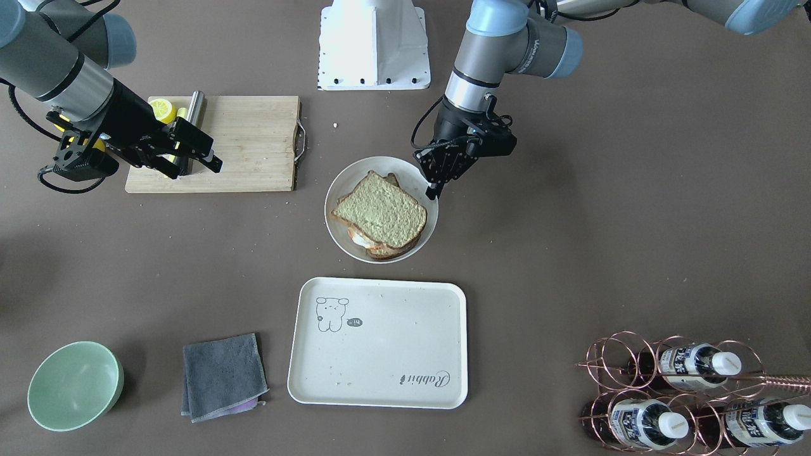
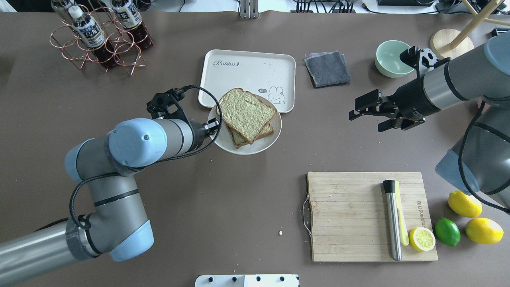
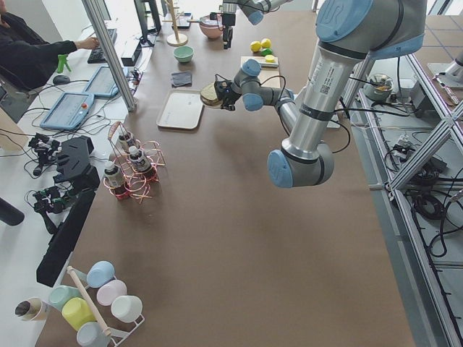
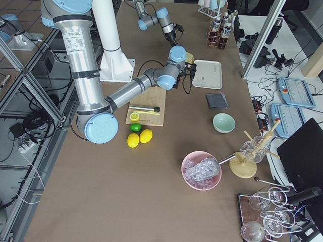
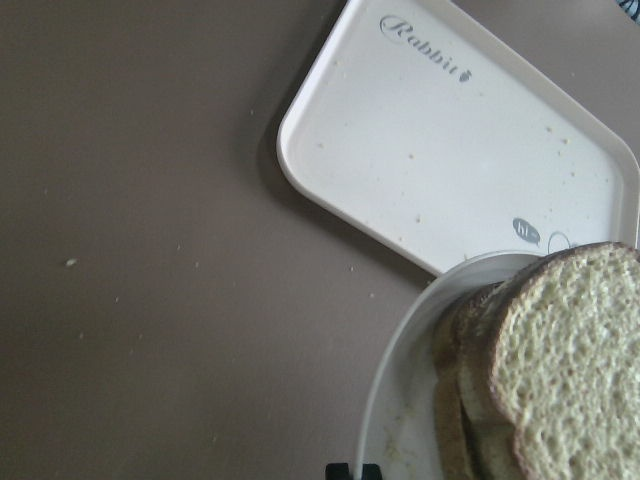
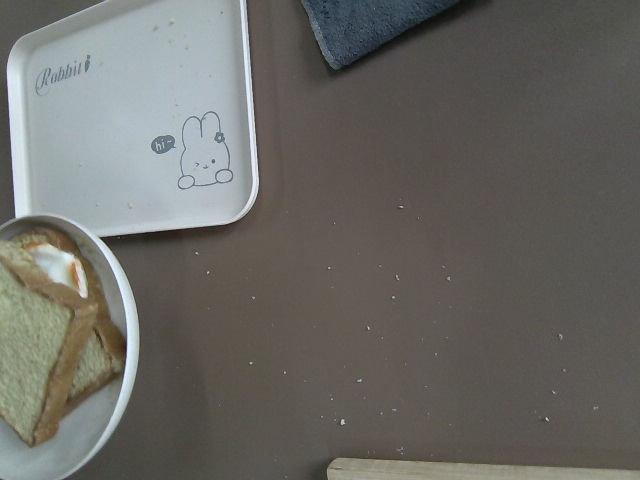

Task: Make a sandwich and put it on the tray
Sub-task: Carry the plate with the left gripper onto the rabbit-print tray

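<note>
Next, my left gripper lets go of the white plate in the middle of the cream tray (image 1: 381, 337) (image 5: 483, 170), between the rabbit drawing and lettering.
The sandwich (image 1: 380, 212), two brown bread slices with white egg showing at the edge, lies on a round white plate (image 1: 405, 168). My left gripper (image 1: 433, 190) is shut on the plate's rim, on the side away from the tray. Its fingertips (image 5: 352, 470) show at the rim in the left wrist view. The cream tray (image 1: 393, 342) lies bare just beyond the plate. In the overhead view the plate (image 2: 255, 147) overlaps the tray's near edge (image 2: 247, 71). My right gripper (image 2: 364, 121) is open and empty, above the table far to the right of the plate.
A wooden cutting board (image 2: 350, 215) holds a steel rod tool (image 2: 392, 219) and a lemon half (image 2: 422, 238). Two lemons and a lime (image 2: 447, 231) lie beside it. A grey cloth (image 2: 327, 68) and green bowl (image 2: 392, 57) sit right of the tray. A bottle rack (image 2: 99, 40) stands far left.
</note>
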You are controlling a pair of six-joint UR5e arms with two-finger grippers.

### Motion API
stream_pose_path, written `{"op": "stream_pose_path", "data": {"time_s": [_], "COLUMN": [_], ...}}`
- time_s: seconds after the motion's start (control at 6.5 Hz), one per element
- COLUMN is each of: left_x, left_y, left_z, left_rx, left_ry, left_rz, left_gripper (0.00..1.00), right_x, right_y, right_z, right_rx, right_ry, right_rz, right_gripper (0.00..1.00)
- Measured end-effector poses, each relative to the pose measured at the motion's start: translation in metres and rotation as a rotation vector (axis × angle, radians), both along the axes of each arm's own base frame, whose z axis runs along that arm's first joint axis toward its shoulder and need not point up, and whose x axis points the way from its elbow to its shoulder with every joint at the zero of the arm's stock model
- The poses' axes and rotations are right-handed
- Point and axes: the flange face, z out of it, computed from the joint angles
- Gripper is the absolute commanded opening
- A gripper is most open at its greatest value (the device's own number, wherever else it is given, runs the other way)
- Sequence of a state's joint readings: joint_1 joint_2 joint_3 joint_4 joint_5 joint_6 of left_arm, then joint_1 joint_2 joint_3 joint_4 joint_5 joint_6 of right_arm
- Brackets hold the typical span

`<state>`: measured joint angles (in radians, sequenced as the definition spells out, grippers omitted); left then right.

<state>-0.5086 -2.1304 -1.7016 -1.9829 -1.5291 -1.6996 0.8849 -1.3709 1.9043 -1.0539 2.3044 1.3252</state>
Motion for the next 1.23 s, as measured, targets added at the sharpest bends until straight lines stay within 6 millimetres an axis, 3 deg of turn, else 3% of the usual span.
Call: {"op": "stream_pose_path", "data": {"time_s": [0.31,0.46,0.77,1.08,1.23], "left_x": [0.026,0.043,0.067,0.076,0.078], "left_y": [-0.074,-0.098,-0.125,-0.128,-0.127], "left_z": [0.008,0.016,0.038,0.038,0.035], "left_rx": [-0.040,-0.069,-0.097,-0.098,-0.096], "left_ry": [-0.006,0.018,0.038,0.046,0.051], "left_rz": [-0.089,-0.126,-0.191,-0.200,-0.199], "left_gripper": [0.00,0.00,0.00,0.00,0.31], "right_x": [-0.005,-0.009,-0.018,-0.022,-0.022], "right_y": [0.002,0.003,0.004,0.006,0.006], "right_z": [0.000,0.000,0.000,0.000,0.002], "right_rx": [0.003,0.003,0.012,0.016,0.014], "right_ry": [0.008,0.009,0.017,0.021,0.023], "right_rz": [0.012,0.008,0.007,0.006,0.007], "right_gripper": [0.99,0.99,0.99,0.99,0.99]}}
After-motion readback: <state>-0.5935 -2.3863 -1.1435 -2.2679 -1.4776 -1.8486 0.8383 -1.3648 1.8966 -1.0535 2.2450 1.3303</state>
